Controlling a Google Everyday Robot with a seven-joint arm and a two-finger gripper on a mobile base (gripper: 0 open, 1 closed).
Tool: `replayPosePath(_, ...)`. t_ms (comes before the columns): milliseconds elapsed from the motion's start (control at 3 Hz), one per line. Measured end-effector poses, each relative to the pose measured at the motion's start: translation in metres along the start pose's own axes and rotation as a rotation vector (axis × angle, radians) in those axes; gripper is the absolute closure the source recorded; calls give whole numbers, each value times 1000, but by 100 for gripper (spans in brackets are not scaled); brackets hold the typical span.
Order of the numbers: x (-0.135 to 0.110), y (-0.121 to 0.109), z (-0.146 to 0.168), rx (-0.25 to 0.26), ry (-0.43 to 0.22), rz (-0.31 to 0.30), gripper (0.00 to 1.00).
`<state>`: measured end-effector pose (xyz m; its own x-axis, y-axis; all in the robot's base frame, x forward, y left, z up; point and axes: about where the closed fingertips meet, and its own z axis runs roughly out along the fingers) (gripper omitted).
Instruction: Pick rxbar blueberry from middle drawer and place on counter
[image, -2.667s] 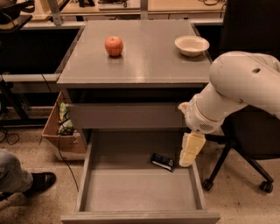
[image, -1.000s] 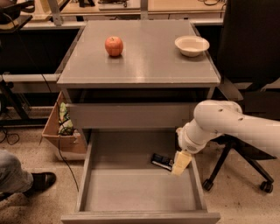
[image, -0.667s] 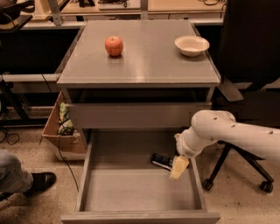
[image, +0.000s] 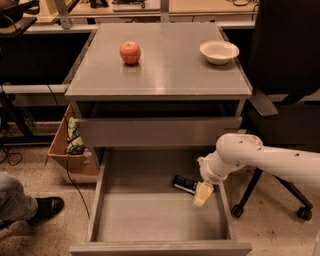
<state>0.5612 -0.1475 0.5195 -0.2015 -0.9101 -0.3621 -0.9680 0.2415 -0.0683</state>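
The gripper closes next on the rxbar blueberry's middle (image: 185, 185), between the dark bar's two ends.
The rxbar blueberry (image: 184, 183) is a small dark bar lying flat on the bottom of the open middle drawer (image: 150, 220), at its right rear. My gripper (image: 202, 194) hangs inside the drawer just right of and in front of the bar, its pale fingers pointing down close to the bar's right end. The arm (image: 265, 159) reaches in from the right over the drawer's side. The grey counter (image: 165, 70) is above, with a red apple (image: 130, 52) at its left rear.
A white bowl (image: 219, 51) sits at the counter's right rear. A shallower closed drawer front (image: 157, 131) is above the open drawer. A black office chair (image: 285, 120) stands to the right. A cardboard box (image: 70, 145) and a person's foot (image: 35, 207) are at the left.
The arm has dropped lower and moved left, bringing my gripper down into the drawer and close to the bar. The bar, apple and bowl have not moved.
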Motion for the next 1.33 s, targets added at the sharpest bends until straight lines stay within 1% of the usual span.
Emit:
replayPosePath(333,-8,-8,15,-5,-36,19,0)
replayPosePath(667,-17,-27,44,-29,-89,71,0)
replayPosePath(1000,-23,-45,79,-65,-121,154,0)
replayPosePath(1333,-18,-56,114,-72,-129,261,0)
